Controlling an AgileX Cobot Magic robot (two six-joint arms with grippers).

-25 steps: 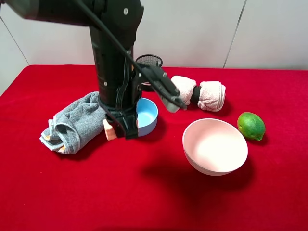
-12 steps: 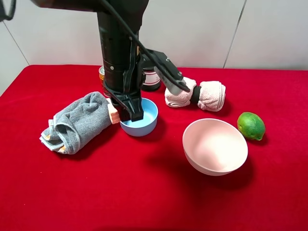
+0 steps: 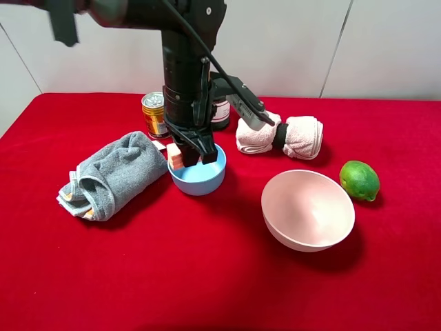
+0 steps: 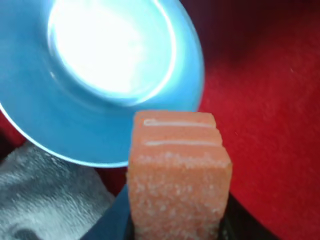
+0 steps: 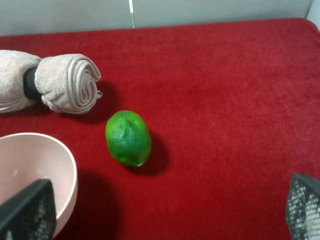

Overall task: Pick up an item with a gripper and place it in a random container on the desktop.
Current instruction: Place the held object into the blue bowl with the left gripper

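I should let go of the peach-pink block with my left gripper inside the light-blue bowl point(image 3: 190, 168) point(image 4: 67, 65), a little toward the grey towel.
My left gripper point(image 3: 191, 153) points straight down and is shut on the peach-pink block point(image 3: 174, 155). It holds the block just above the left rim of the light-blue bowl point(image 3: 198, 178) on the red desktop point(image 3: 172, 276). In the left wrist view the block point(image 4: 179, 170) fills the lower middle, with the bowl point(image 4: 100, 75) below and beyond it. My right gripper point(image 5: 165, 212) is open and empty above the red cloth, with its fingertips point(image 5: 27, 210) far apart. It does not show in the exterior view.
A grey towel point(image 3: 110, 174) lies left of the blue bowl. A tin can point(image 3: 154, 114) and a dark container point(image 3: 219, 114) stand behind it. A rolled pink towel point(image 3: 282, 136), a pale pink bowl point(image 3: 308, 209) and a lime point(image 3: 359, 180) are to the right.
My left gripper has carried the block to the right and back, from beside the grey towel to over the blue bowl's left rim. The tin can has come into view.
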